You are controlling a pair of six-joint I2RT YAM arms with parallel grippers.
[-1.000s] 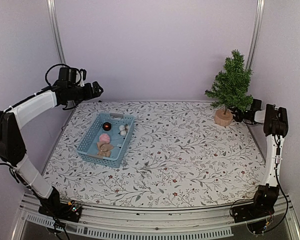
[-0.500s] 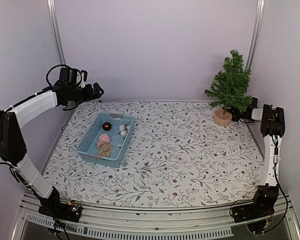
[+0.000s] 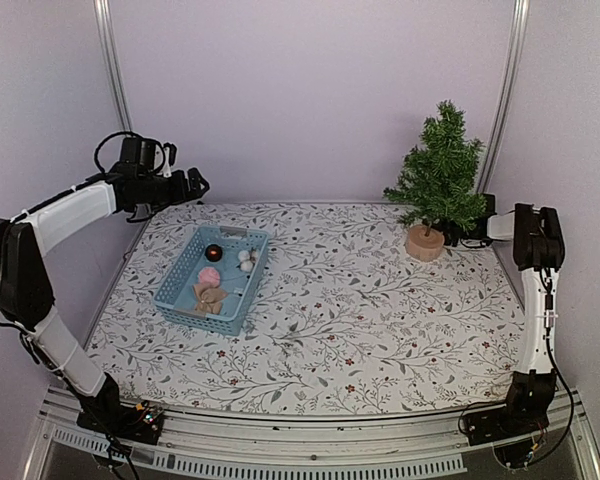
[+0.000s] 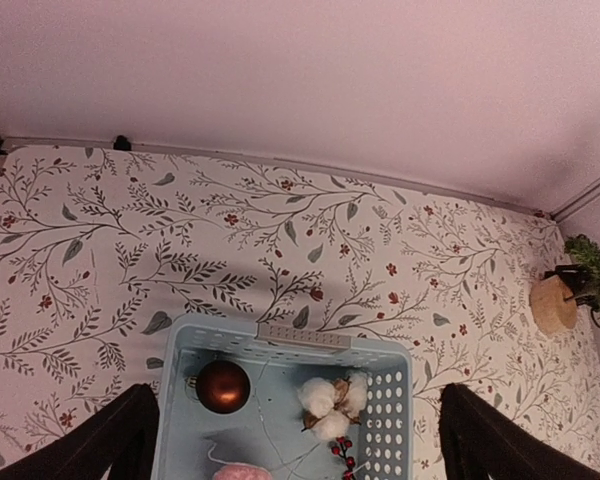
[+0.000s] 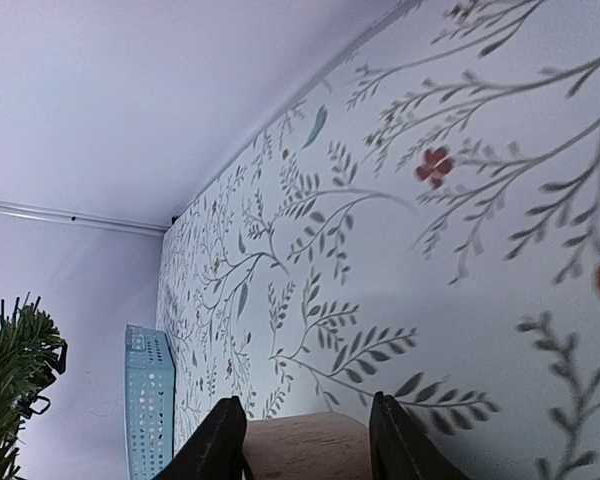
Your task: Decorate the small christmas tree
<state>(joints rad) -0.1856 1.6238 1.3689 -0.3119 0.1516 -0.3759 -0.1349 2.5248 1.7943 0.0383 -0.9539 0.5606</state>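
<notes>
The robot's left gripper should close on the thin wire [image 3: 227, 270] [image 4: 283, 463] of the string lights in the blue basket, between the pink ornament and the cotton sprig.
The small christmas tree [image 3: 438, 180] stands upright on its round tan base [image 3: 424, 242] at the back right of the table. My right gripper [image 3: 452, 238] is shut on that base; in the right wrist view the wooden base [image 5: 305, 448] sits between both fingers [image 5: 215, 440], with green branches [image 5: 10, 390] at the left. My left gripper [image 3: 195, 183] is open and empty, high over the back left. Its wrist view looks down on the blue basket [image 4: 280, 345], which holds a dark red ball [image 4: 223, 386], a cotton sprig [image 4: 330, 400] and a pink ornament [image 4: 242, 472].
The blue basket [image 3: 180, 285] lies left of centre on the floral tablecloth, with a tan bow [image 3: 209, 297] in its near end. Purple walls and metal posts close in the back and sides. The tree base also shows far right in the left wrist view [image 4: 552, 304].
My right gripper has slid the tree leftward along the back of the table, away from the right wall. The left arm has barely moved.
</notes>
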